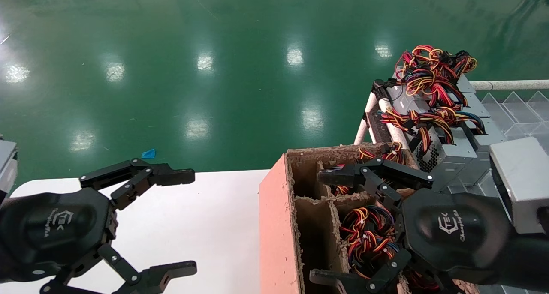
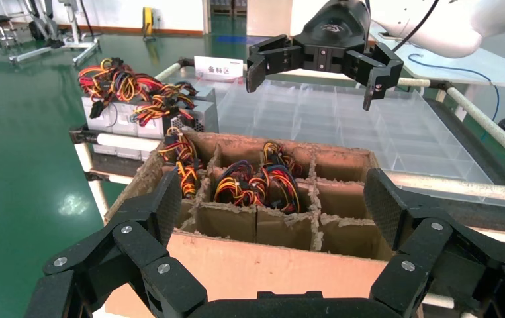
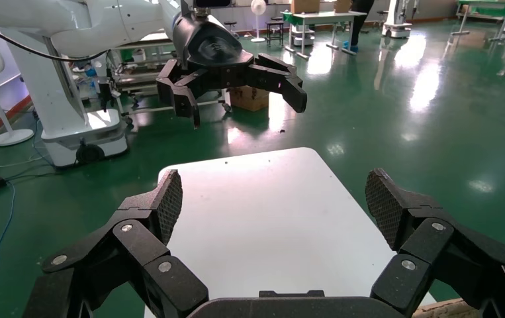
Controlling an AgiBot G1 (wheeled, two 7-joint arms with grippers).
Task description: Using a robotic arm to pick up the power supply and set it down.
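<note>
The fingers of my right gripper should close on the wire bundle [image 1: 338,167] of the power supply in the far row of the cardboard box, next to the empty corner compartment.
Power supplies [image 1: 455,151] are grey metal boxes stacked on a rack at the right, with red, yellow and black wires [image 1: 429,71] piled on top; the left wrist view shows them too [image 2: 125,118]. More wire bundles [image 1: 369,234] fill compartments of a cardboard box [image 1: 274,208], and their metal cases are hidden. My right gripper [image 1: 319,227] hangs open above that box, holding nothing. My left gripper [image 1: 189,221] is open over the white table [image 1: 206,217], also holding nothing.
The cardboard box [image 2: 269,265] has divider walls, and some of its cells hold no wires. A clear plastic divided tray [image 1: 519,109] lies behind the rack's white rails. Green floor surrounds the table [image 3: 263,218]. A white machine base [image 3: 84,139] stands far off.
</note>
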